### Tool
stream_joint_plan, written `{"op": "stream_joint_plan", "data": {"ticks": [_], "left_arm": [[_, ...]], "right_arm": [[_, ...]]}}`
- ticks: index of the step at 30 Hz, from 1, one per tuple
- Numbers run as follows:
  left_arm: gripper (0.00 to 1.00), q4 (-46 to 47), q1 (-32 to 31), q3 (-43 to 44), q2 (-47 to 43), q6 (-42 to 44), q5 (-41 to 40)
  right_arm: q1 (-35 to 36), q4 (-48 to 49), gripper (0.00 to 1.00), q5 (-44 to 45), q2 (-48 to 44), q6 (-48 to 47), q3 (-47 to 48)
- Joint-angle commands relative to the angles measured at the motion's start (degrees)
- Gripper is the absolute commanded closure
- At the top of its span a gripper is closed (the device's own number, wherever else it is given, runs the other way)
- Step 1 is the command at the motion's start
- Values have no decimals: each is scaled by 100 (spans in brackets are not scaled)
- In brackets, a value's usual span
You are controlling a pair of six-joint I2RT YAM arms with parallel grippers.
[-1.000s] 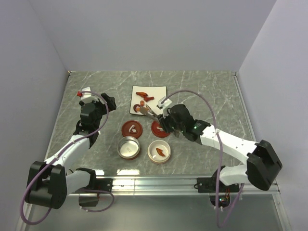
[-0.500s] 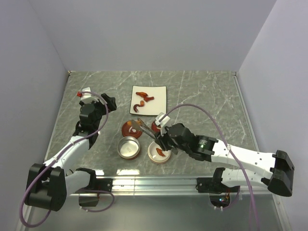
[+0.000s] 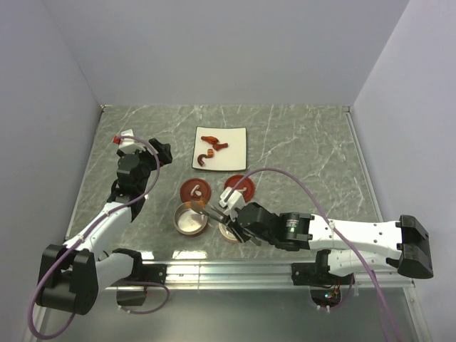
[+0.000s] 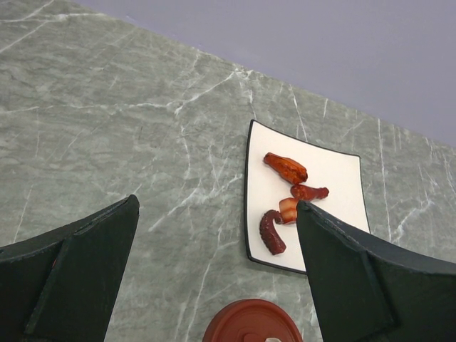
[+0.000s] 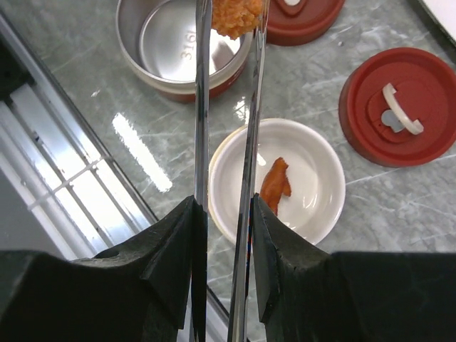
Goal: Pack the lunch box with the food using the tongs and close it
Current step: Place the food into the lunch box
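Next, my right gripper lets go of the tongs' orange morsel inside the round steel container [image 3: 191,224] [image 5: 172,55], on the container's side near the metal bar.
My right gripper [image 5: 224,203] is shut on the silvery tongs [image 5: 201,107]. The tongs' tips pinch an orange morsel of food [image 5: 235,16] just over the lunch box's round steel container [image 5: 153,50]. In the top view the right gripper [image 3: 236,215] hangs over the white bowl [image 3: 229,233], and the tongs [image 3: 206,209] reach left to the steel container [image 3: 190,219]. One orange piece [image 5: 274,185] lies in the white bowl [image 5: 313,167]. Several red and brown morsels [image 4: 285,168] lie on the white plate [image 4: 335,171]. My left gripper [image 4: 217,206] is open and holds nothing; it is left of the plate.
Two red lids with white handles [image 3: 194,190] [image 3: 240,188] lie between the plate [image 3: 231,158] and the containers. The metal rail [image 3: 228,269] runs along the near table edge, close in front of the bowl. Grey walls close in the table on three sides.
My right arm has drawn back from the plate toward the near edge, carrying the tongs and the orange morsel to over the steel container. The left arm has not moved.
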Motion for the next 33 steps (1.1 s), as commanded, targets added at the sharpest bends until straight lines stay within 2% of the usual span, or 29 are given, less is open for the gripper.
{"op": "stream_joint_plan", "data": {"ticks": [1,17,23,30,33], "left_arm": [[1,193,-27,10,-12,-20,111],[1,193,-27,1,-12,-11,93],[0,184,-27,10,-4,-11,93],[1,184,-27,10,-12,-11,102],[1,175,-27,10,-12,-11,102]], "right_arm": [[141,126,76,260,-13,71,176],[203,161,73,172,312,-70,335],[203,152,64,172,329,-88,343],[229,170,49,207,303,-114,352],[238,187,45,234,286,-131,361]]}}
